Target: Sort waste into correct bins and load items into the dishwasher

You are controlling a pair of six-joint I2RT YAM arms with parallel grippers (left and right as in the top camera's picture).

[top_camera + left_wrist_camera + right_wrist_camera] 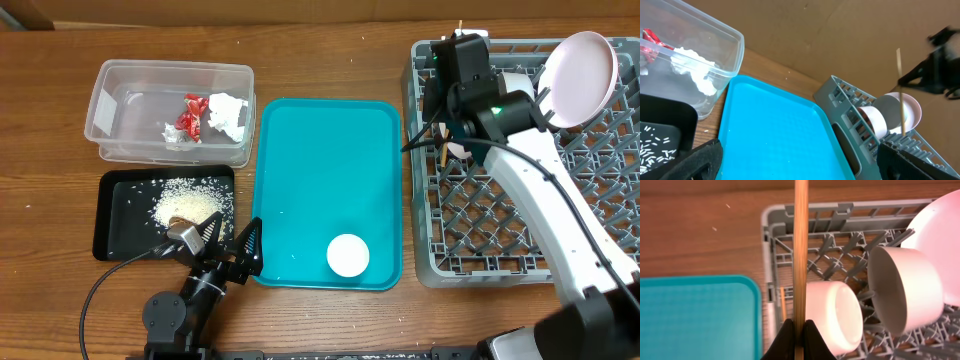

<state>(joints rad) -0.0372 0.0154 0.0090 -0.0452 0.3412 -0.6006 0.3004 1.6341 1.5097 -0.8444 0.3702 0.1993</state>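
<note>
The small white cup is my left gripper's next goal. It should go there and close on the cup's rim [330, 246] on the side toward the black tray.
My right gripper [800, 336] is shut on a wooden chopstick [800, 240], held upright over the left edge of the grey dish rack [430, 230]; it also shows in the left wrist view [900, 95]. The rack holds a pink bowl [832, 315], a greyish-white bowl [905, 287], a pale-pink plate [585, 75] and a second chopstick [783, 304]. A small white cup [348, 255] stands on the teal tray. My left gripper [235, 250] is open and empty at the teal tray's near left corner. The clear tub [130, 80] holds the red wrapper [190, 118] and white napkin [228, 115]. Rice [185, 207] lies in the black tray [115, 235].
The teal tray [320, 180] lies between the bins and the rack. The right arm [560, 220] reaches across the rack from the near right. A black cable [100, 290] loops by the left arm's base.
</note>
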